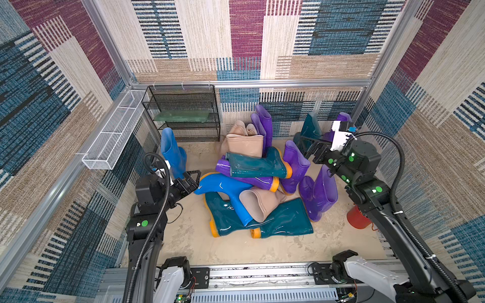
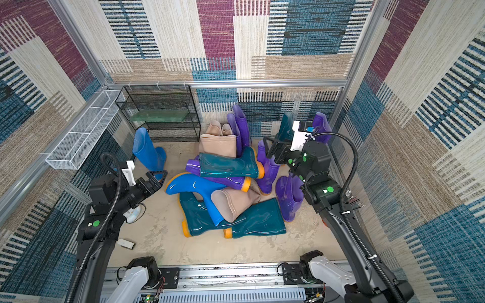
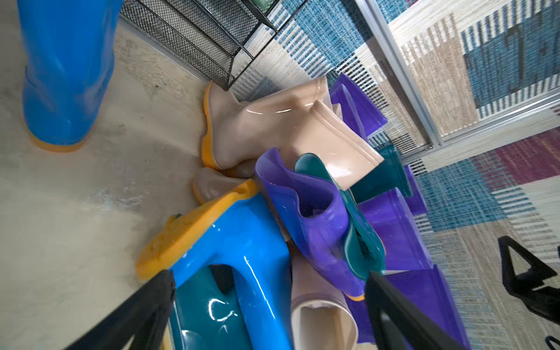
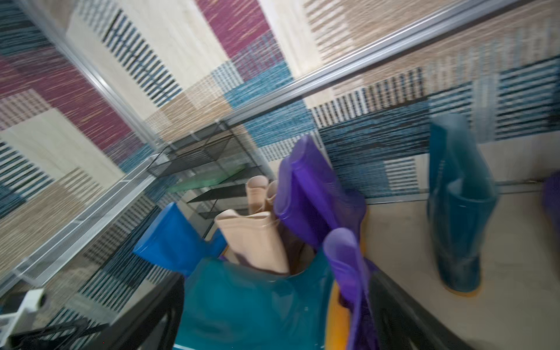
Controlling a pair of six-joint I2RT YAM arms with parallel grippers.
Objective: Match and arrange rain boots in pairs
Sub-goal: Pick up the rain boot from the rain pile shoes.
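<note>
The blue boot lies on the pile, and my left gripper needs to close on the toe of the blue boot point(image 1: 199, 190) point(image 3: 166, 269), across its orange sole.
Several rain boots point(image 1: 258, 165) lie heaped mid-floor: teal, purple, beige and blue, with orange soles. One blue boot point(image 1: 172, 154) stands upright at the left. At the back right a teal boot point(image 1: 311, 126) stands beside a purple one point(image 1: 342, 118). My left gripper point(image 1: 191, 183) is open at the pile's left edge, by the sole end of the lying blue boot point(image 3: 242, 242), and holds nothing. My right gripper point(image 1: 305, 148) hangs open and empty above the pile's right side. The blurred right wrist view shows the top teal boot point(image 4: 242, 297) below it.
A black wire-mesh rack point(image 1: 183, 112) stands at the back left, and a white mesh basket point(image 1: 112, 136) hangs on the left wall. A red object point(image 1: 357, 217) sits on the floor under the right arm. A small white item point(image 2: 126, 243) lies near the left arm's base.
</note>
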